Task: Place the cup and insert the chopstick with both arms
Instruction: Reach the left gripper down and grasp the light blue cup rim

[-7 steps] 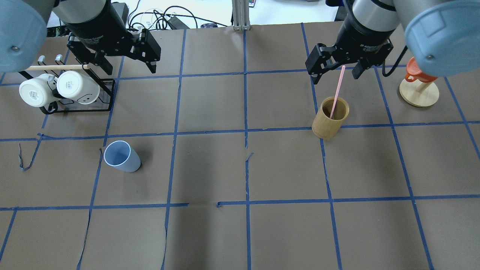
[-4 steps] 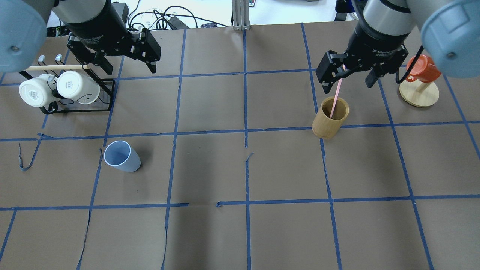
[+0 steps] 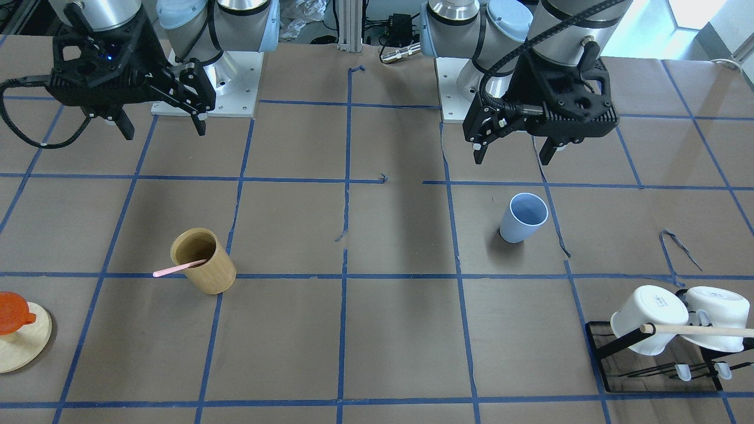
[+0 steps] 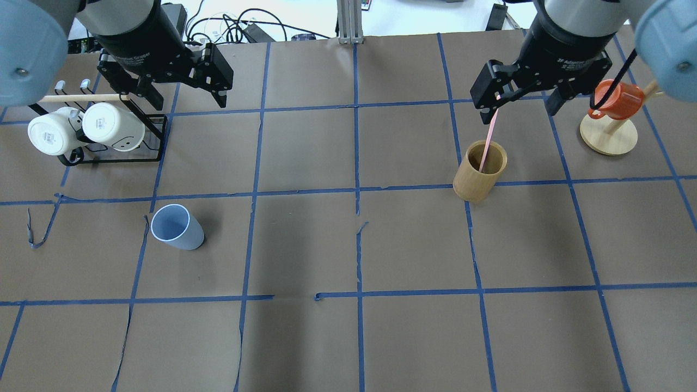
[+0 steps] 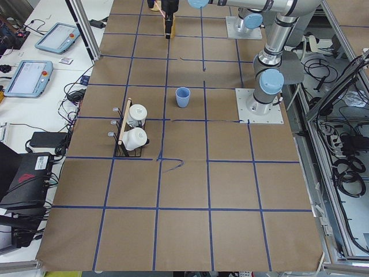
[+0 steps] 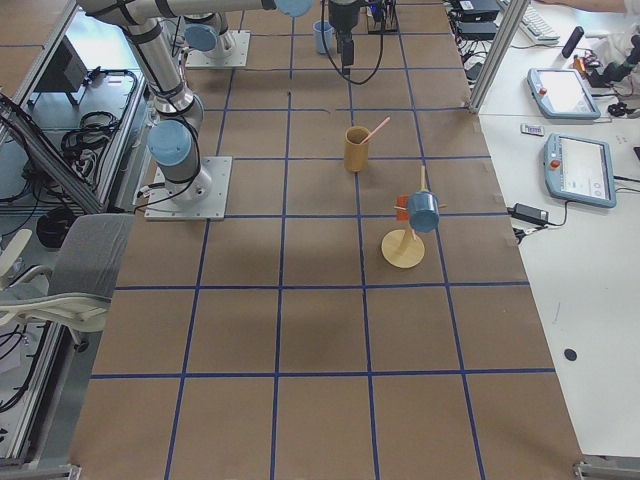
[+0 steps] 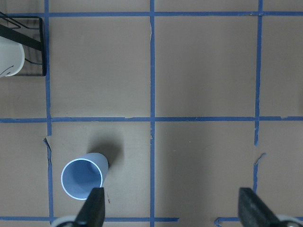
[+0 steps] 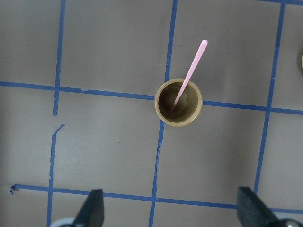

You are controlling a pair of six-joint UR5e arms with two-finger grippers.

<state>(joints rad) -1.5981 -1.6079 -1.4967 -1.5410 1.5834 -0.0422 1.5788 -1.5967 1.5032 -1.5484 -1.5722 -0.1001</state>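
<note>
My left gripper will grip the light blue cup's rim (image 3: 511, 206) (image 7: 102, 181) at the side that points toward the tan wooden holder.
The light blue cup (image 4: 177, 227) stands upright on the table's left half; it also shows in the front view (image 3: 523, 218) and the left wrist view (image 7: 83, 177). One pale pink chopstick (image 4: 488, 140) leans in the tan wooden holder (image 4: 479, 173), also seen from the right wrist (image 8: 189, 75). My left gripper (image 4: 190, 98) is open and empty, high above the table, beyond the cup. My right gripper (image 4: 517, 109) is open and empty, high above and just beyond the holder, with the stick's top near its left finger.
A black mug rack (image 4: 155, 155) with two white mugs and a beige rod stands at the far left. An orange cup hangs on a wooden stand (image 4: 609, 136) at the far right. Cables lie past the table's far edge.
My right gripper has moved to the right in the overhead view, staying open. The left gripper, cup, holder and chopstick have not moved.
</note>
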